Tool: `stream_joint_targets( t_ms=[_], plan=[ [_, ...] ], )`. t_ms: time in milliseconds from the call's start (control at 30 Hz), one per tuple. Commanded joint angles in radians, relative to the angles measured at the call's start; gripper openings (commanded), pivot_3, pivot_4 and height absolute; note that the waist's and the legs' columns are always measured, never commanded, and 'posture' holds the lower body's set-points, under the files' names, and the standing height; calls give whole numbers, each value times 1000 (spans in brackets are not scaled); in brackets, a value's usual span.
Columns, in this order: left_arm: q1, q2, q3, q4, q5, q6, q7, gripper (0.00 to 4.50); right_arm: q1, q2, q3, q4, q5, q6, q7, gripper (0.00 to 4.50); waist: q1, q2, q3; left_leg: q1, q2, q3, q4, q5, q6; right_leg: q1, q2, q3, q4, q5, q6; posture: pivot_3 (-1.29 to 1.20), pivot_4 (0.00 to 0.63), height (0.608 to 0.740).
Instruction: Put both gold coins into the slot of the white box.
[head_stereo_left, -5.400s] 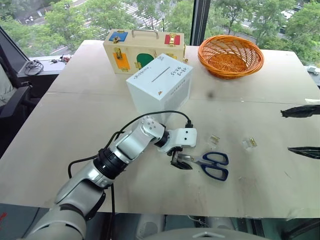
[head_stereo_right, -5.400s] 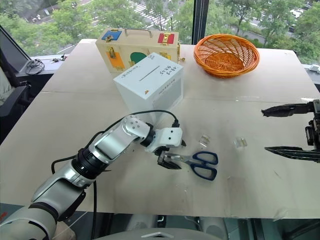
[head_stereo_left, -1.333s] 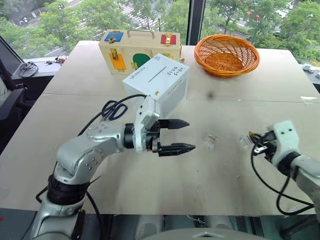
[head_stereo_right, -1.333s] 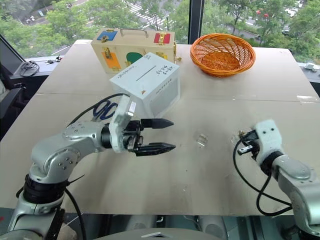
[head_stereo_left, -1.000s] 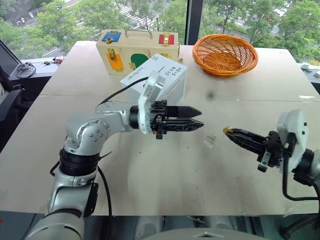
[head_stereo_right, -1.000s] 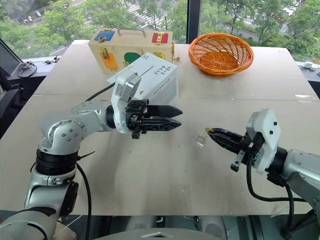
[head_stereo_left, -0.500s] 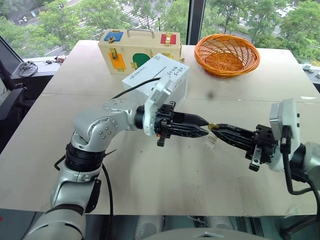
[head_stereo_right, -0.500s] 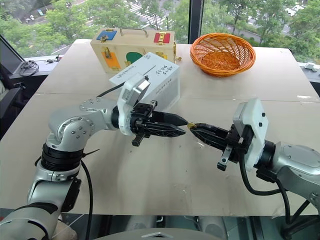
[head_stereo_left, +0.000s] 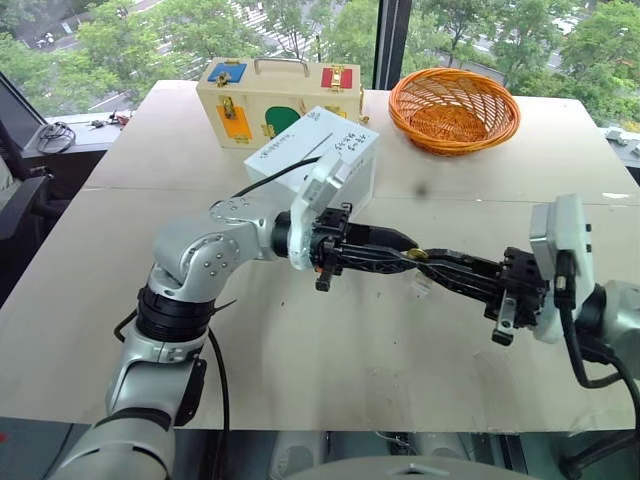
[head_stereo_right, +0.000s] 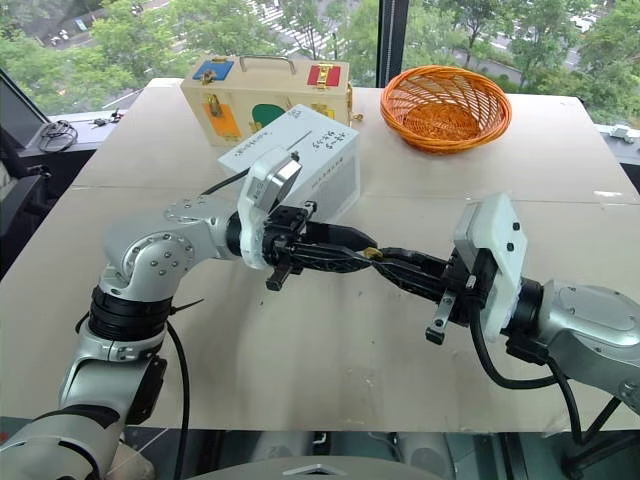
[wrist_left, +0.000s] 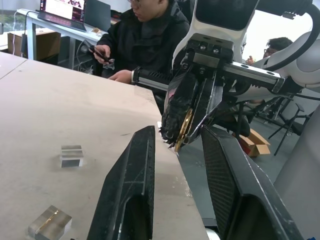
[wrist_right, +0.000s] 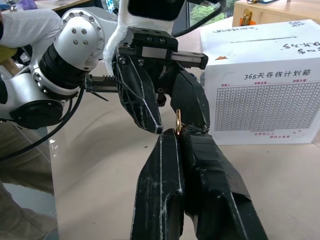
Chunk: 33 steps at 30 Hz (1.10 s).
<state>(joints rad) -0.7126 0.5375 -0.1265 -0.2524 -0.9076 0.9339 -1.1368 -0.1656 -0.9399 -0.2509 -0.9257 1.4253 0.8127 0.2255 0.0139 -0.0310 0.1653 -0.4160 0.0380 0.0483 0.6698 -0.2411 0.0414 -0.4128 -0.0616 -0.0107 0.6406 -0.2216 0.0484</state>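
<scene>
My left gripper's open fingers overlap my right gripper's tips around the gold coin, so next my left gripper eases back and pinches the coin's exposed edge (wrist_right: 178, 120).
One gold coin (wrist_right: 178, 122) stands on edge, pinched at the tip of my right gripper (wrist_right: 176, 134), which is shut on it. Both arms hang level above the table's middle, tip to tip. My left gripper (head_stereo_left: 408, 256) is open, and its two fingers (wrist_left: 134, 180) straddle the coin (wrist_left: 184, 129) without closing on it. The white box (head_stereo_left: 320, 160) with its slit on top sits just behind the left arm. The other gold coin is hidden from me.
Two small clear holders (wrist_left: 71, 155) lie on the table under the arms. Behind the box stands a cream wooden case (head_stereo_left: 285, 95), with an orange basket (head_stereo_left: 455, 108) at the far right. A seated person (wrist_left: 150, 35) is beyond the table's edge.
My right gripper has carried the coin leftward and a little up, until its tip sits between the left gripper's open fingers. The left hand has moved rightward, toward the right gripper.
</scene>
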Motion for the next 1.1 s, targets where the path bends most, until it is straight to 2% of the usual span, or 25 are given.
stream_joint_targets(
  t_ms=[33,67,100,133,267,533,667,767,833,1100],
  plan=[
    [-23,-3,15,-11,-14,-2,-10,557,2,-14,-6,-23,24,-38,-5,0,0,0,0,0,0,0,0,0,0,0,0,0,0,0,0,0,150,740],
    [-23,-3,13,-13,-15,0,-13,557,1,-15,-5,-24,29,-41,-7,0,0,0,0,0,0,0,0,0,0,0,0,0,0,0,0,0,150,740],
    [-22,-4,12,-15,-15,1,-15,260,3,-17,-4,-26,32,-44,-8,0,0,0,0,0,0,0,0,0,0,0,0,0,0,0,0,0,150,740],
    [-22,-5,12,-16,-18,5,-17,229,5,-19,-3,-29,35,-46,-9,0,0,0,0,0,0,0,0,0,0,0,0,0,0,0,0,0,150,740],
    [-20,-11,19,-14,-29,15,-15,225,19,-27,0,-38,45,-55,-14,0,0,0,0,0,0,0,0,0,0,0,0,0,0,0,0,0,150,740],
    [-50,-39,109,46,-169,158,58,199,57,-51,-9,-43,57,-88,11,0,0,0,0,0,0,0,0,0,0,0,0,0,0,0,1,0,150,740],
    [-55,-31,126,58,-188,179,72,199,73,-68,-16,-41,55,-107,23,0,0,0,0,0,0,0,0,0,0,0,0,0,0,0,1,0,150,740],
    [-48,-28,124,48,-175,170,78,807,82,-76,-20,-40,51,-116,30,0,0,0,0,0,0,0,0,0,0,0,0,0,0,0,0,0,150,740],
    [-41,-17,108,32,-157,157,55,1599,84,-79,-21,-38,50,-119,33,0,0,0,0,0,0,0,0,0,0,0,0,0,0,0,0,0,150,740],
    [-11,10,57,-15,-100,98,-12,1599,90,-84,-24,-36,43,-124,35,0,0,0,0,0,0,0,0,0,0,0,0,0,0,0,0,0,150,740]
  ],
)
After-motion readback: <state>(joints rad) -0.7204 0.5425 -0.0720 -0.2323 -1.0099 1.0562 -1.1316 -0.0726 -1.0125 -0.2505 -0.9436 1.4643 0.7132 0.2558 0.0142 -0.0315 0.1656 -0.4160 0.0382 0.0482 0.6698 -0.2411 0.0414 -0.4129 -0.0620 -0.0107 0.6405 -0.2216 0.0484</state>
